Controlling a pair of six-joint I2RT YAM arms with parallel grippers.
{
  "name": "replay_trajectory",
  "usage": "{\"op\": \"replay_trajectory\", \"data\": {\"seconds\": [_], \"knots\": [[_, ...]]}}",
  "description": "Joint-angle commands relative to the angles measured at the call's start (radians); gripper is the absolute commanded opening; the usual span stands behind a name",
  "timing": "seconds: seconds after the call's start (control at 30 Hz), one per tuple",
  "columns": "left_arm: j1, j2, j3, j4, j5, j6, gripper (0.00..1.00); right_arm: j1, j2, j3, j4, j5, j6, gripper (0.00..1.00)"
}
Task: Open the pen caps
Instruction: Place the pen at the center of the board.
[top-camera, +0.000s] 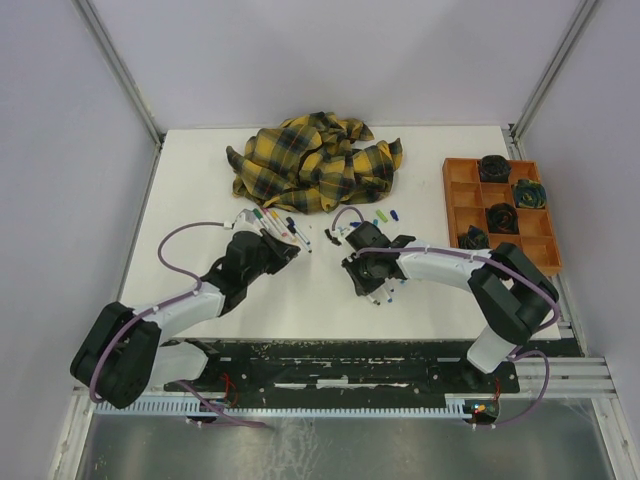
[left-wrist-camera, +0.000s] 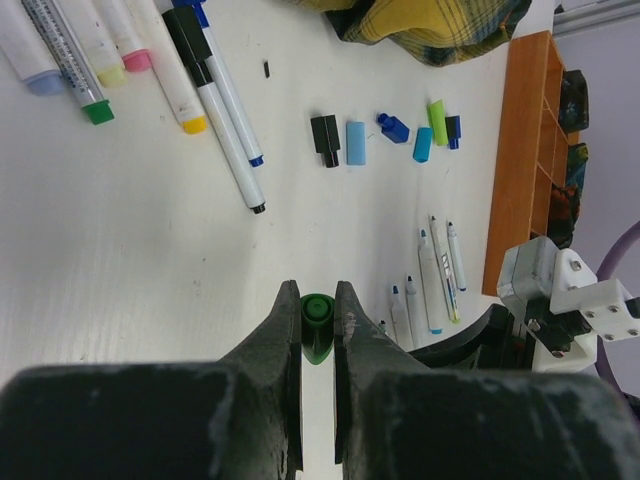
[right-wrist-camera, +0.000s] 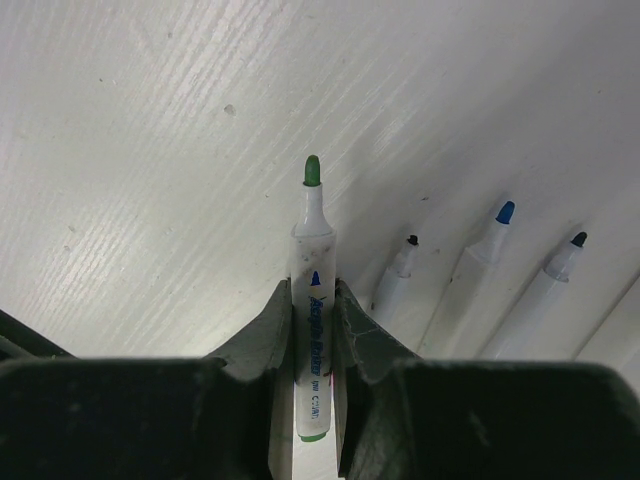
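The robot's left gripper will let go of the green pen cap on the table (top-camera: 324, 238) (left-wrist-camera: 300, 147) between the black cap and the capped pens.
My left gripper (left-wrist-camera: 318, 290) is shut on a green pen cap (left-wrist-camera: 318, 325), held well above the table. My right gripper (right-wrist-camera: 312, 290) is shut on a white pen (right-wrist-camera: 313, 255) whose bare green tip points away from it. In the top view the left gripper (top-camera: 290, 250) and right gripper (top-camera: 372, 285) sit apart at mid-table. Several loose caps (left-wrist-camera: 356, 142) in black, blue and green lie in a row. Several capped pens (left-wrist-camera: 185, 85) lie to the far left. Several uncapped pens (left-wrist-camera: 432, 280) lie side by side beneath the right gripper, also seen as uncapped pens (right-wrist-camera: 480, 270) in the right wrist view.
A yellow-and-black plaid cloth (top-camera: 315, 160) lies bunched at the back middle. An orange compartment tray (top-camera: 455, 205) holding dark rolled items stands at the right edge. White walls and metal rails close in the table's sides.
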Motion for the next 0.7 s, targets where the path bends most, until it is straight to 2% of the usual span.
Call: {"op": "replay_trajectory", "data": {"seconds": [0.0, 0.33, 0.67], "knots": [[-0.007, -0.036, -0.004, 0.032, -0.017, -0.046, 0.03, 0.006, 0.018, 0.033, 0.006, 0.033, 0.003, 0.20], [-0.010, -0.050, -0.009, 0.032, -0.007, -0.047, 0.03, 0.006, 0.026, 0.038, -0.001, 0.024, 0.006, 0.28], [-0.013, -0.051, -0.008, 0.034, -0.004, -0.049, 0.03, 0.006, 0.024, 0.046, -0.008, 0.018, 0.002, 0.31]]}}
